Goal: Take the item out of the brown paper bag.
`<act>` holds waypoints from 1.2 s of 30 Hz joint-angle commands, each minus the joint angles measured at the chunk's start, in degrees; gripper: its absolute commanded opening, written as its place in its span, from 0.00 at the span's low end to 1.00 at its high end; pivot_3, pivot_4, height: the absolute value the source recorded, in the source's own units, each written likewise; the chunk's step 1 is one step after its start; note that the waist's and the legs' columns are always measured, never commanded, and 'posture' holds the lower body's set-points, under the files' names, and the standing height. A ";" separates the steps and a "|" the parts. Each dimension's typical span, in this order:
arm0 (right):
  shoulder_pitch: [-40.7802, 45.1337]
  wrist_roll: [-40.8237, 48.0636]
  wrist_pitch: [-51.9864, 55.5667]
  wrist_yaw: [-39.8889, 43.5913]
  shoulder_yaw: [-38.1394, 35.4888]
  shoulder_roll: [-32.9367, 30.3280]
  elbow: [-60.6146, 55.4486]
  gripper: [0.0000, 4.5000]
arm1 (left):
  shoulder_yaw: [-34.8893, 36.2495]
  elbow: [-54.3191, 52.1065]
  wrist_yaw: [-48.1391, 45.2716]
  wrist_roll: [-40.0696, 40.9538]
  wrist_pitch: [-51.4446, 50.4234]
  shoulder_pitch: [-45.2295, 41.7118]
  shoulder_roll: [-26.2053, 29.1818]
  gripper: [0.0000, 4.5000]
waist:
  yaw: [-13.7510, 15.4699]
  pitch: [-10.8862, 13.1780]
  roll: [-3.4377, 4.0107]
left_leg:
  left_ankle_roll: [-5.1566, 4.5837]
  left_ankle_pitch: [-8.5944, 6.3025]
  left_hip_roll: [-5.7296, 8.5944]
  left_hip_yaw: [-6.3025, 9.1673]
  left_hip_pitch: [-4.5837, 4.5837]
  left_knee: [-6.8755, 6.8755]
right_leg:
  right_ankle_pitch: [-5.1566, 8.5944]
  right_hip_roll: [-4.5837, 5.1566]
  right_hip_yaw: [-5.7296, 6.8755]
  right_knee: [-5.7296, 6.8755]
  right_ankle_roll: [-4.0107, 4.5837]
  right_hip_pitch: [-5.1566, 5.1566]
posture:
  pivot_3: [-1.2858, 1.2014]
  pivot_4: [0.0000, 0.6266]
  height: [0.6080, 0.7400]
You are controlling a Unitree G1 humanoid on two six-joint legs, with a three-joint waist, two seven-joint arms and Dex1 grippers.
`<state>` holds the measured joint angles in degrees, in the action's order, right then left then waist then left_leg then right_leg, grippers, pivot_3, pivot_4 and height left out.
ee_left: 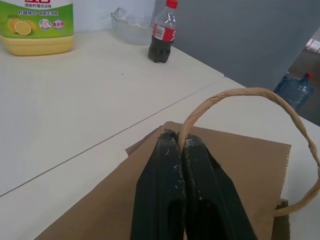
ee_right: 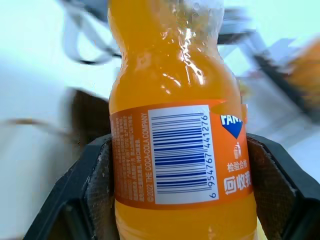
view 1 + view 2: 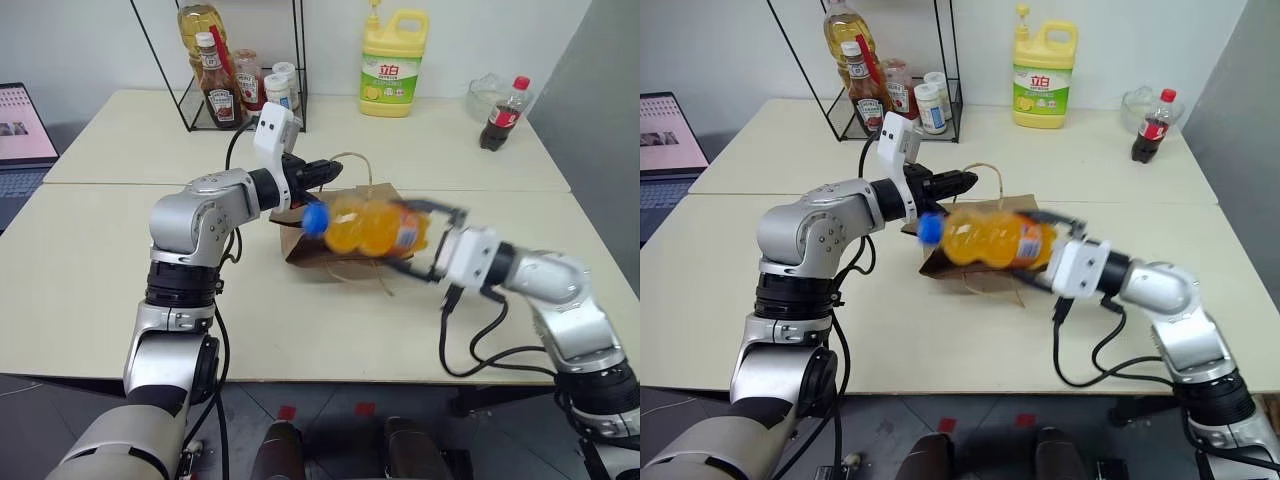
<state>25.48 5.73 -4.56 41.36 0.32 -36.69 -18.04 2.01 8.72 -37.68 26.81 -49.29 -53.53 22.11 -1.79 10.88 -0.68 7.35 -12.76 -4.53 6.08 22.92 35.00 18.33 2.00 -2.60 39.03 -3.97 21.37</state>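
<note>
Next, my right gripper sets the orange drink bottle down and lets go of it on the bare table (image 3: 486, 256) in front of the cola bottle.
The item, a small bottle of orange drink (image 3: 368, 228) with a blue cap (image 3: 315, 219), hangs sideways in the air just in front of the brown paper bag (image 3: 300, 245). My right gripper (image 3: 417, 238) is shut on its labelled lower half, and in the right wrist view the bottle (image 2: 175, 150) sits between the two black pads (image 2: 95, 185). The bag lies on the table behind and below the bottle. My left gripper (image 3: 330, 172) is shut on one of the bag's cord handles (image 1: 250, 95), holding the loop up above the bag (image 1: 240, 165).
At the back of the table stand a yellow detergent jug (image 3: 393, 65), a cola bottle with a red cap (image 3: 503, 115), a glass bowl (image 3: 485, 95) and a wire rack of sauce bottles (image 3: 225, 85). A laptop (image 3: 20, 135) sits at the far left.
</note>
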 commanded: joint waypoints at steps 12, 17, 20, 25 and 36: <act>0.06 -7.45 20.36 4.00 -4.49 -16.43 18.59 0.73 | -0.58 0.04 -1.43 -0.72 4.00 -0.28 -0.70 0.00 | 0.00 0.02 0.04 | -0.02 -0.01 0.02 -0.10 0.02 -0.03 | 0.00 0.01 -0.09 -0.07 0.00 0.04 | 0.52 0.24 1.00; -0.33 -7.05 24.37 10.85 -0.71 -17.67 22.07 0.73 | -0.60 -0.59 -1.32 -0.62 4.05 0.24 -0.82 0.00 | -0.28 0.04 0.08 | -0.02 -0.01 0.02 -0.15 -0.01 -0.02 | 0.00 0.01 -0.13 -0.05 0.00 0.05 | 0.52 0.24 1.00; -0.29 -7.88 25.98 12.95 1.63 -17.73 22.86 0.73 | -0.60 -0.87 -1.18 -0.51 4.05 0.39 -0.98 0.00 | -0.25 0.05 0.08 | -0.01 -0.01 0.02 -0.15 -0.01 -0.02 | 0.00 0.01 -0.13 -0.05 0.00 0.04 | 0.52 0.24 1.00; 0.67 -8.01 29.34 14.72 3.55 -16.99 23.96 0.73 | -0.45 -1.51 -1.00 -0.30 3.83 0.70 -0.92 0.00 | -0.13 0.04 0.08 | -0.01 0.00 0.02 -0.14 -0.01 0.01 | 0.00 0.02 -0.11 -0.06 0.00 0.02 | 0.52 0.24 1.00; 2.89 -5.32 31.06 14.26 0.29 -16.53 20.71 0.99 | 0.22 -1.00 -0.83 -0.32 3.74 -0.02 -0.15 0.00 | -0.12 0.05 0.08 | 0.00 0.00 0.02 -0.14 -0.01 0.02 | 0.00 0.02 -0.11 -0.06 0.00 0.01 | 0.52 0.24 1.00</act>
<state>26.43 -0.82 26.63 55.91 3.53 -51.84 5.98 1.47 9.48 -38.26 26.32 -46.07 -52.51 21.23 -1.91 10.92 -0.60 7.35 -12.76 -4.52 5.94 22.91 35.02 18.34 2.02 -2.71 38.98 -3.97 21.38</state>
